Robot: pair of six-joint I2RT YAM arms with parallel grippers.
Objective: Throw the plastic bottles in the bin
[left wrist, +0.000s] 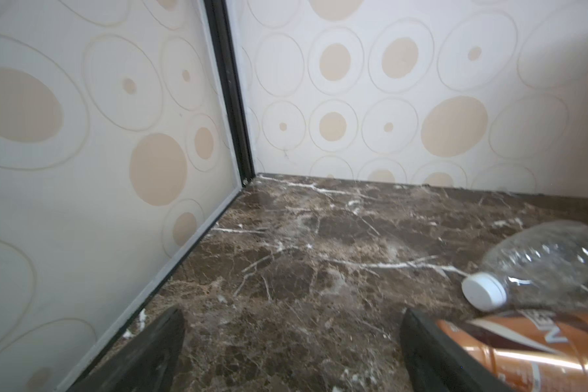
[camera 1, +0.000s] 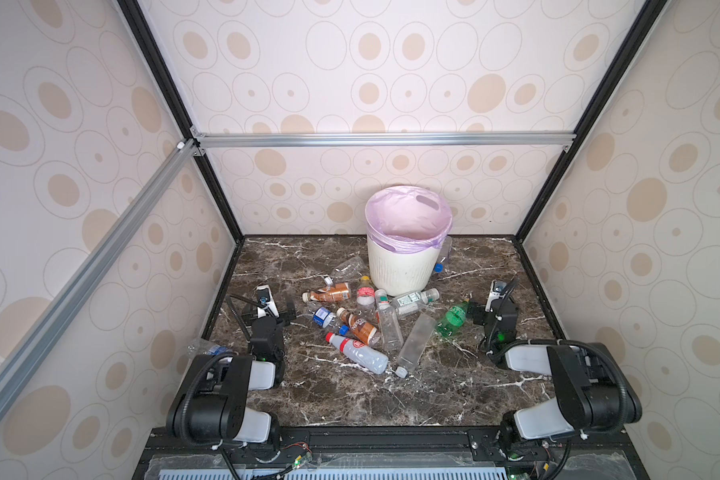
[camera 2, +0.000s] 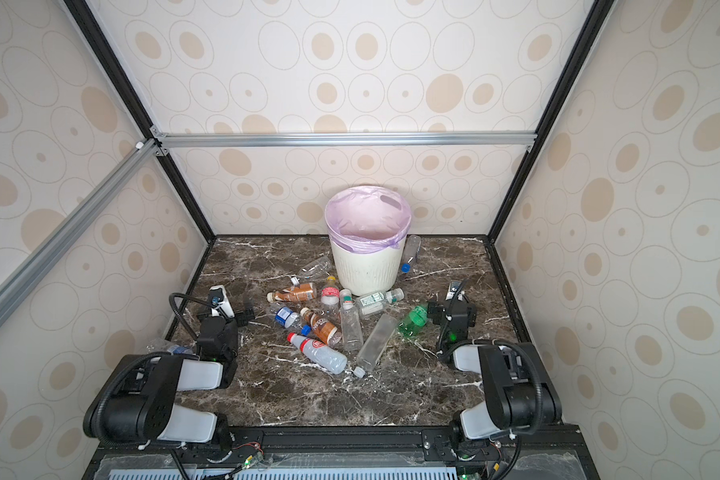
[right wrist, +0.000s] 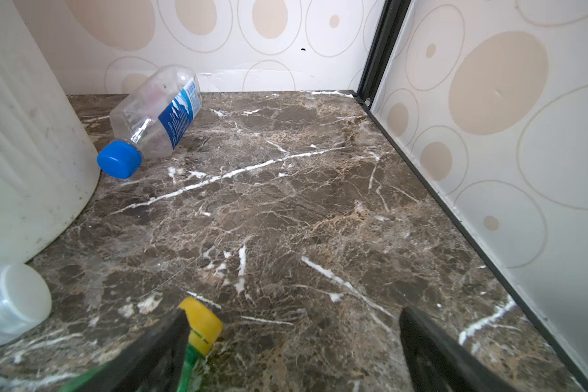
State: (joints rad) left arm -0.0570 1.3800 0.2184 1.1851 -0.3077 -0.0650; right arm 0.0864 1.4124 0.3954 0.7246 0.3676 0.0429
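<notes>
Next, my left gripper should go to the clear bottle near the side by my left arm and close on the bottle's blue label [camera 1: 216,349].
The bin [camera 1: 404,270] [camera 2: 364,270] stands at the back middle, off-white with a lilac liner. Several plastic bottles lie on the marble in front of it, among them a brown-orange bottle [camera 1: 329,293] [left wrist: 523,349] and a red-white bottle [camera 1: 358,351]. My left gripper [camera 1: 270,311] [left wrist: 292,339] is open over bare marble, with the brown-orange bottle just outside one finger. My right gripper [camera 1: 493,311] [right wrist: 292,319] is open too. The green bottle [camera 1: 454,320] [camera 2: 413,321] lies beside it, its yellow cap [right wrist: 201,325] just inside one finger.
A blue-capped bottle [right wrist: 157,115] [camera 2: 410,251] lies behind the bin on the right. Another clear bottle [camera 1: 204,347] lies by the left arm near the side wall. Patterned walls close in the marble table [camera 1: 454,395] on three sides.
</notes>
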